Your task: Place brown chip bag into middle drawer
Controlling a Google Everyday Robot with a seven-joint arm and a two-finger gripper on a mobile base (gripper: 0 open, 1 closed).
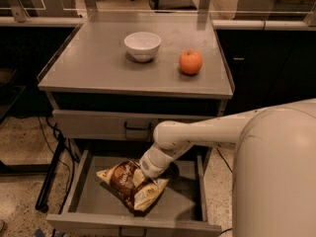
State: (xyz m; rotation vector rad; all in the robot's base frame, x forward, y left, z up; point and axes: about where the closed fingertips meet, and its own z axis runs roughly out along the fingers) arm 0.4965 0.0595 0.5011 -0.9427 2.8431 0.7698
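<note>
Next, I release the brown chip bag near the centre of the open middle drawer's grey bottom [144,192].
The brown chip bag [129,183], glossy brown with cream-yellow ends, is held by my gripper inside the open middle drawer [185,201], just above its grey floor left of centre. My white arm reaches down from the right into the drawer. The gripper [146,174] is at the bag's upper right edge, hidden behind the wrist, and it holds the bag.
A white bowl [142,45] and an orange [190,61] stand on the grey cabinet top [89,63]. The upper drawer front with a black bar handle [137,128] is closed above the open drawer. Black cables [52,137] hang at the left, over a speckled floor.
</note>
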